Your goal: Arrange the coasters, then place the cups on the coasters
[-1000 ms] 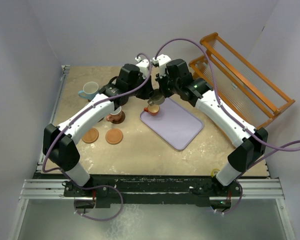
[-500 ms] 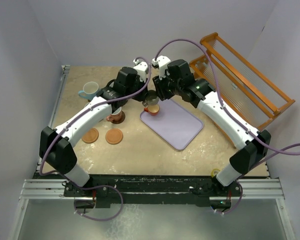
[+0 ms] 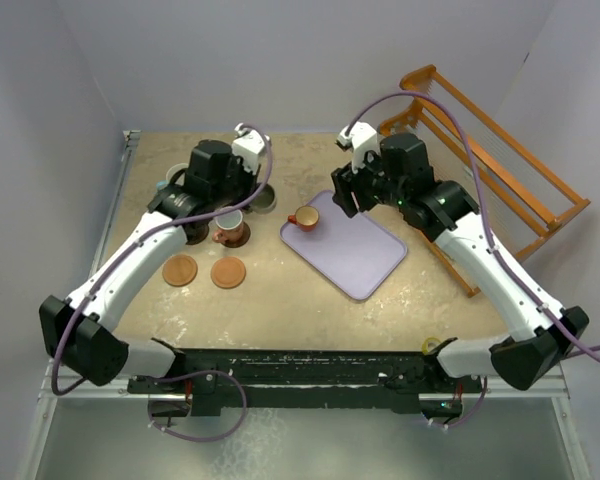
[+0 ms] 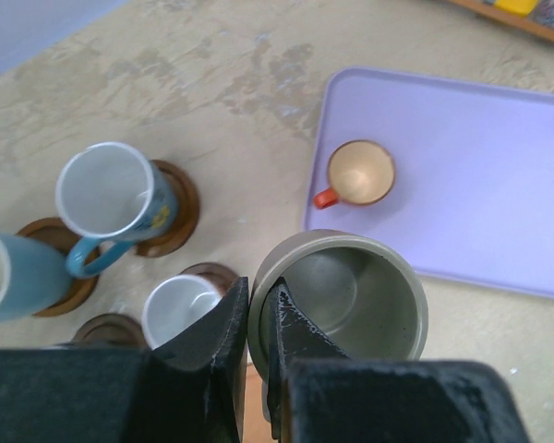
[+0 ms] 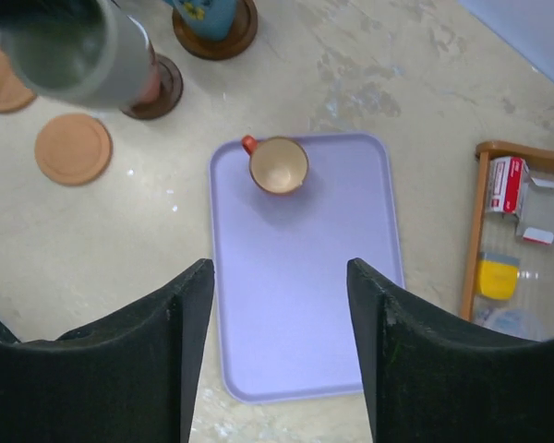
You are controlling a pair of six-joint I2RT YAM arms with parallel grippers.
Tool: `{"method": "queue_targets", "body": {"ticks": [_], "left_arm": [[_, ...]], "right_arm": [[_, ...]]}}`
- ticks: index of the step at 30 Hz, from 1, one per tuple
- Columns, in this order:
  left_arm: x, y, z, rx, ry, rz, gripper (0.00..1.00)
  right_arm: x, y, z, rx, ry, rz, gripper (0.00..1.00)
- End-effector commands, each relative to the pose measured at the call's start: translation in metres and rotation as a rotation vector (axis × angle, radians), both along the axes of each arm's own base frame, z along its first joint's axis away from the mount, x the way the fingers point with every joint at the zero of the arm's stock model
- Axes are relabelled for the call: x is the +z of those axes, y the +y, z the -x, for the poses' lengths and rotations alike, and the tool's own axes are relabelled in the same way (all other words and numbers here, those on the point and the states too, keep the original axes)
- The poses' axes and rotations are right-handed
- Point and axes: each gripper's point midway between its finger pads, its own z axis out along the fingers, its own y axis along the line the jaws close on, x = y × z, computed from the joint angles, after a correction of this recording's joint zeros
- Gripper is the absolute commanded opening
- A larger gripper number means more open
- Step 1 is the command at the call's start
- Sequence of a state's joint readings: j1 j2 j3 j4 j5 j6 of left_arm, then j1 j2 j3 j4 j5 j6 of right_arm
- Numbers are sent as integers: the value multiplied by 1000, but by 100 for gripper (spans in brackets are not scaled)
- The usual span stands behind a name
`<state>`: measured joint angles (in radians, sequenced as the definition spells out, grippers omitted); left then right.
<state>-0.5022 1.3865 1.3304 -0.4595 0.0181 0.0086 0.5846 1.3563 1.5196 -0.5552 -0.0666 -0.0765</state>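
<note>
Next, my left gripper sets the grey-olive cup down and lets go of it on the bare orange-brown coaster farther from the lavender tray [image 3: 178, 269]. The grey-olive cup is now in the air near the other cups.
My left gripper [image 4: 256, 312] is shut on the rim of the grey-olive cup [image 4: 346, 293], holding it in the air near the other cups [image 3: 264, 198]. A small orange cup [image 3: 303, 218] stands on the lavender tray [image 3: 365, 255]. A pinkish-red cup [image 3: 230, 226] sits on a dark coaster [image 4: 219, 274]. Two light blue cups [image 4: 111, 196] [image 4: 9, 277] stand on coasters too. Two bare orange-brown coasters [image 3: 180, 270] [image 3: 228, 272] lie in front. My right gripper [image 5: 277, 277] hangs open and empty above the tray.
An orange wooden rack [image 3: 490, 150] stands along the right side, with small packets [image 5: 512, 185] by its base. One more dark coaster [image 4: 106, 328] shows at the lower left of the left wrist view.
The right gripper has opened, let go of the grey-olive cup and drawn back to the right. The left arm has carried the cup to the left, toward the coasters.
</note>
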Motion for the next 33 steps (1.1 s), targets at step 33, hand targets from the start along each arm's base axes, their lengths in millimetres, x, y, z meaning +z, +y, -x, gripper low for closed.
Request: {"method": "queue_targets", "body": {"ticks": [33], "left_arm": [[-147, 224, 62, 51, 308, -146, 3]], "right_arm": [[-86, -78, 64, 78, 111, 74, 78]]}}
